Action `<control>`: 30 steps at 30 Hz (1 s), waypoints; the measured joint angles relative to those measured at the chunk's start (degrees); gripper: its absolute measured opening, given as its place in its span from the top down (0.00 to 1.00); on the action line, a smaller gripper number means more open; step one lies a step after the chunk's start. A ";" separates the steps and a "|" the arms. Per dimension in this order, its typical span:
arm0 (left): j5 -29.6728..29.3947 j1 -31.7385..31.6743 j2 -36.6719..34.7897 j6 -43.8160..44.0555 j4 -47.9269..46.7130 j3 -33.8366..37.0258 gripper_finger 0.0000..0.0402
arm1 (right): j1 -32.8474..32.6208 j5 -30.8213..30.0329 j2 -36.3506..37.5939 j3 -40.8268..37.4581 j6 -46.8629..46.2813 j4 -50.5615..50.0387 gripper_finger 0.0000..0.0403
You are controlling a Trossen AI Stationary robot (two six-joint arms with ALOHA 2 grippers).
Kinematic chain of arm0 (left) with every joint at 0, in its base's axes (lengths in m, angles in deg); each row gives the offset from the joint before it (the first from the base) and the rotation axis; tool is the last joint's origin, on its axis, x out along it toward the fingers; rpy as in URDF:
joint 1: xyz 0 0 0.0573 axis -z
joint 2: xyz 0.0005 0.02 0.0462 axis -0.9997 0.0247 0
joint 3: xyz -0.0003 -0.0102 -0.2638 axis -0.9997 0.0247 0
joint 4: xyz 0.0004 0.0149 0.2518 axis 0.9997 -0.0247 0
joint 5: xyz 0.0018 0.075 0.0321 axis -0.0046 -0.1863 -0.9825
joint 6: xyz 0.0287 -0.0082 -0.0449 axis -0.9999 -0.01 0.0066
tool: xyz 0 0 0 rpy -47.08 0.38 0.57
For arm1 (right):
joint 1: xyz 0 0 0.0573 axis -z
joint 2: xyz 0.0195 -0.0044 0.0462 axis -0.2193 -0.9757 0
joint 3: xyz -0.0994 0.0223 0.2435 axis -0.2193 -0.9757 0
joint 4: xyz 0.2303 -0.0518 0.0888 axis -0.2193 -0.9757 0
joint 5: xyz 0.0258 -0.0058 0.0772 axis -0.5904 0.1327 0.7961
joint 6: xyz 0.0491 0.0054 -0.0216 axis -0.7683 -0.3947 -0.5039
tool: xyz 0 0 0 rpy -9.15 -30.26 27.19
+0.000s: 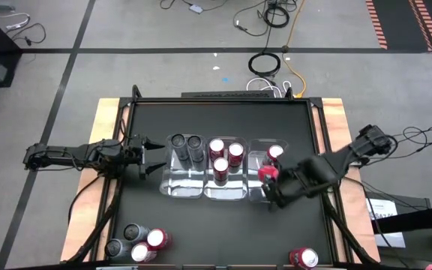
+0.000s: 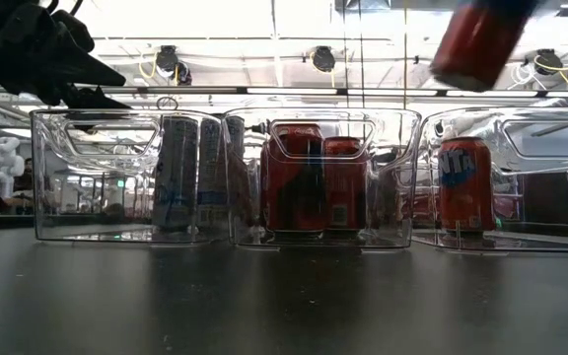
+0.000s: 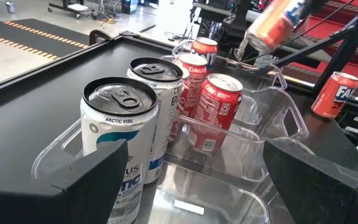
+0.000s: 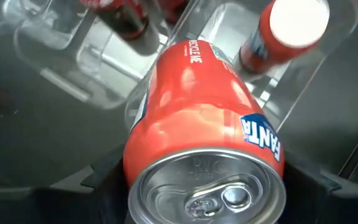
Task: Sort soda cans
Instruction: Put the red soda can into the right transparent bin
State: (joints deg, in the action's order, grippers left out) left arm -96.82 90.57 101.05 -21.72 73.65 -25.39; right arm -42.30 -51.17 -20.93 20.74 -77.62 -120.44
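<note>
Next, my right gripper lets go of the Fanta can between the lone red can and the middle tray (image 1: 258, 157) (image 4: 204, 53), inside that can's tray.
Three clear trays stand side by side mid-table. The left tray (image 1: 172, 174) holds two grey cans (image 1: 186, 144), the middle one three red cans (image 1: 224, 155), and the right tray (image 1: 256, 193) one red can (image 1: 275, 154). My right gripper (image 1: 270, 184) is above the right tray, shut on an orange-red Fanta can (image 4: 197, 124). My left gripper (image 3: 197, 186) is open and hovers level just left of the left tray, facing the grey cans (image 3: 135, 118). Several more cans (image 1: 137, 244) stand at the near left corner, and one red can (image 1: 304, 259) is at the near edge on the right. My right gripper pinches the Fanta can between its two fingers at the side wall near the top end (image 4: 135, 171). It reaches in from the table's right, slanting down. The can (image 2: 481, 39) is lifted clear above the right tray and tilted, its lid toward the wrist.
The trays' tall clear walls (image 2: 131, 177) stand just in front of my left gripper. Bare black tabletop (image 1: 223, 232) lies between the trays and the near edge. Wooden strips (image 1: 105, 120) edge the table's left and right sides.
</note>
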 joint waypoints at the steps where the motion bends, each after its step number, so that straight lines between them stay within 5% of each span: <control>1: 0.02 -0.01 0.00 -0.02 0.02 0.00 0.05 | 1.67 0.42 0.00 0.00 1.90 0.01 0.30; 14: 0.00 -0.02 0.00 -0.02 0.02 0.00 0.05 | 19.49 7.02 -1.73 0.00 19.65 -0.02 0.30; 30: 0.01 -0.02 0.00 -0.01 0.01 0.00 0.05 | 28.73 10.35 -17.32 0.00 36.63 2.69 0.30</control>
State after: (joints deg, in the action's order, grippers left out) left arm -96.82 90.55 101.05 -21.73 73.66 -25.39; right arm -13.57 -40.82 -38.25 20.74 -40.98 -117.74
